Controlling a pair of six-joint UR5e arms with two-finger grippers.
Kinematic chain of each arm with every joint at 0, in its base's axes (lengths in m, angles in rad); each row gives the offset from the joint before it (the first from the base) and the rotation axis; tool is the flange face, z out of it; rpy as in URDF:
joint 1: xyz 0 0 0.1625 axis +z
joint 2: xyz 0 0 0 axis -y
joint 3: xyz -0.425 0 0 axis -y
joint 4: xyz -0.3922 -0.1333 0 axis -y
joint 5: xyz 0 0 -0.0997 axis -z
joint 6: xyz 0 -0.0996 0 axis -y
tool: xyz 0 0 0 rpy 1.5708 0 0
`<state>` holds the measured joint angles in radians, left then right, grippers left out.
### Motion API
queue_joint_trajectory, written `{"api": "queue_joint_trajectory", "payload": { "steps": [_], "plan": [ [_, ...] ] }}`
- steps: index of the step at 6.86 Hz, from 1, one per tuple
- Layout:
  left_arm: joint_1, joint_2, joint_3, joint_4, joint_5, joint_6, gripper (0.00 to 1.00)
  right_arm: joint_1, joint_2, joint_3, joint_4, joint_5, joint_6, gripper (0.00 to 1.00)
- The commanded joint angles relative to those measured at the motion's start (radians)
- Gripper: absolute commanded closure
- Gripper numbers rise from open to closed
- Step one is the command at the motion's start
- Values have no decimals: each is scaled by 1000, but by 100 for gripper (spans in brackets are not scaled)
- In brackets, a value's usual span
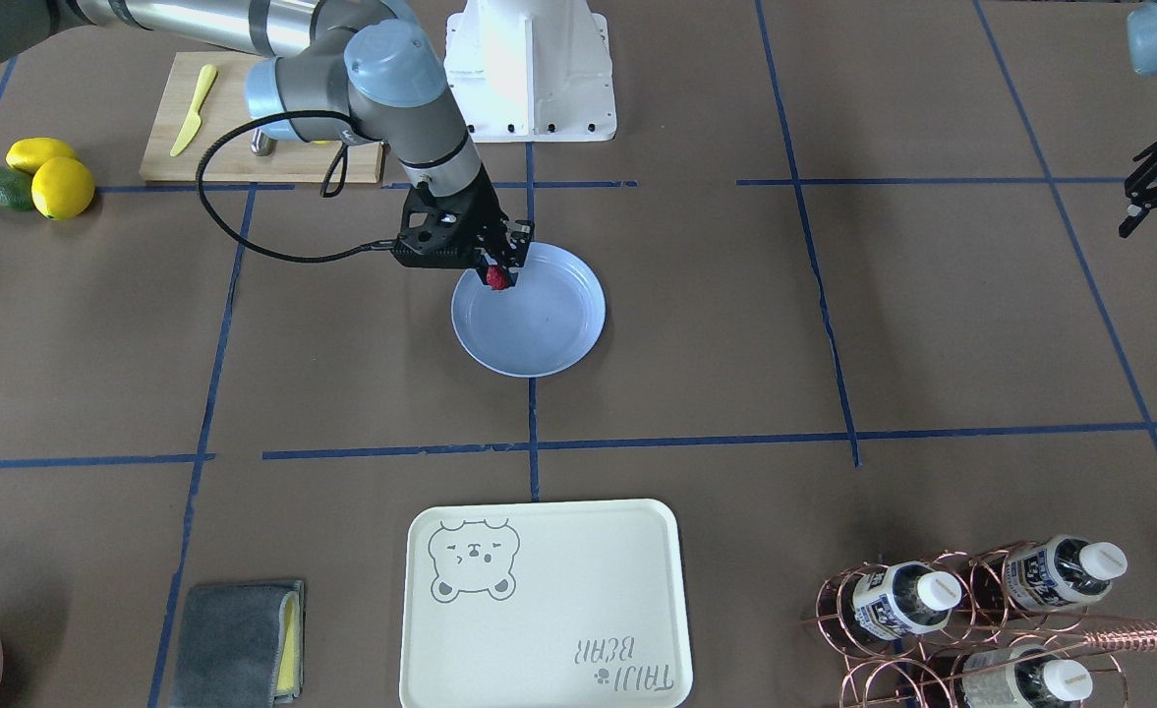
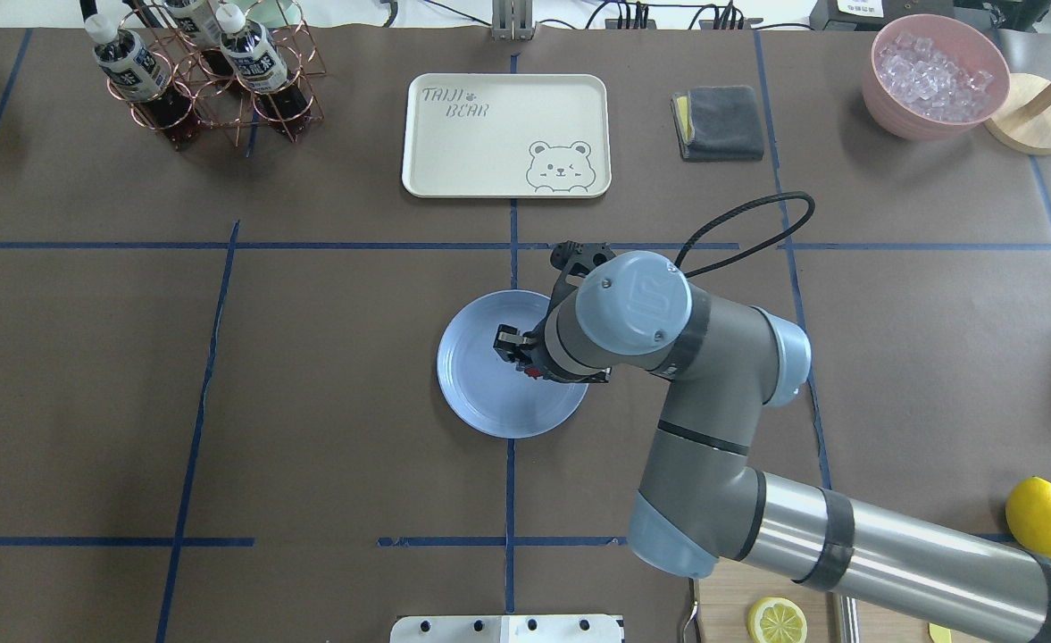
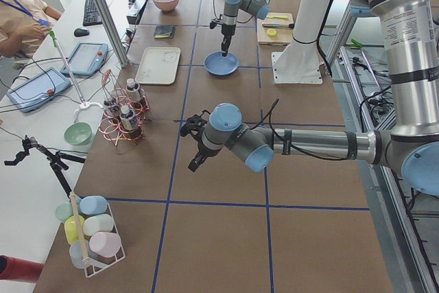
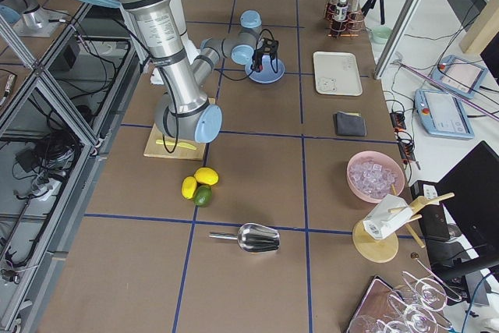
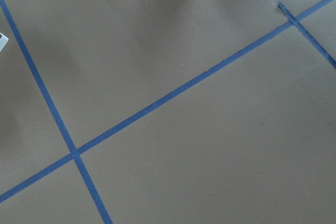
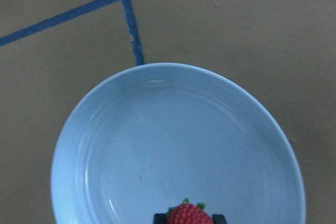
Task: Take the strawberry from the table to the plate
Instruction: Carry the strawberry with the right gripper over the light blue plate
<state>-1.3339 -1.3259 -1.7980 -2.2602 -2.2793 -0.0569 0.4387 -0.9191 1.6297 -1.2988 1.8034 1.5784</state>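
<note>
The red strawberry will go down near the middle of the light blue plate (image 1: 520,312) (image 6: 180,178), where my right gripper will set it. The strawberry hangs close above the plate's floor now.
The red strawberry (image 1: 497,278) sits pinched between the fingers of my right gripper (image 1: 500,274), which is shut on it. It hangs over the robot-side part of the light blue plate (image 1: 544,329), close above the plate's floor. In the right wrist view the strawberry (image 6: 189,216) shows at the bottom edge, with the plate (image 6: 173,145) filling much of the frame above it. From overhead, the right wrist covers most of the berry above the plate (image 2: 489,397). My left gripper (image 1: 1133,206) hovers open and empty far off to the side over the table (image 1: 932,324).
A cream bear tray (image 1: 539,610) lies beyond the plate. Two lemons and a lime (image 1: 5,188) sit near a cutting board (image 1: 244,128) with a yellow knife. A copper rack of bottles (image 1: 971,619), a grey cloth (image 1: 234,644) and a pink bowl of ice (image 2: 936,76) line the far edge.
</note>
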Motion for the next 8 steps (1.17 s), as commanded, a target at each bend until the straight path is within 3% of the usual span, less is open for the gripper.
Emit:
{"api": "queue_joint_trajectory", "payload": {
  "steps": [1,8],
  "plan": [
    [-2,2,0,-2,0,3,0,-9,68,-86,-4,-38,14,100],
    [-2,1,2,-4,3,2,0,-18,65,-126,-7,-56,41,100]
  ]
}}
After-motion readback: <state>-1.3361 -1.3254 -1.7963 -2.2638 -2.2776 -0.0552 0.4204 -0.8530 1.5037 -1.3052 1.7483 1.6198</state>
